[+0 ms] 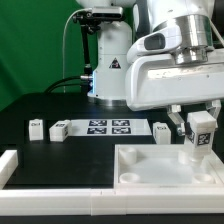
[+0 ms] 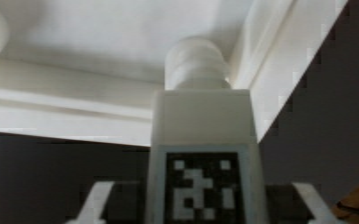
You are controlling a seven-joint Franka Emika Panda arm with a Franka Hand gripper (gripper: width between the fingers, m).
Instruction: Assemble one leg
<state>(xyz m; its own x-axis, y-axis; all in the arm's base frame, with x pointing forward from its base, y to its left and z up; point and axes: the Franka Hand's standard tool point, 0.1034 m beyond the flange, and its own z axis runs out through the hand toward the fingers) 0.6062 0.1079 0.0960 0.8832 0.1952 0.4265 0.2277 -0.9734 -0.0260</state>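
The leg is to stand upright inside the white rimmed panel, and my gripper will let go of it at the panel's corner (image 1: 204, 178) just below the leg.
My gripper (image 1: 199, 128) is shut on the leg (image 1: 198, 138), a small white post with a black-and-white tag, held tilted over the near right corner of the big white rimmed panel (image 1: 150, 172). In the wrist view the leg (image 2: 201, 130) runs straight out from between my fingers (image 2: 101, 200), tag side facing the camera. Its rounded far end (image 2: 195, 58) sits at the panel's inner corner (image 2: 87, 50). I cannot tell whether the tip touches the panel.
The marker board (image 1: 108, 127) lies mid-table. Three more small white tagged posts lie on the black table: two at the exterior view's left (image 1: 36, 127) (image 1: 59, 129) and one beside the marker board (image 1: 162, 130). A white rail (image 1: 8, 165) borders the left front.
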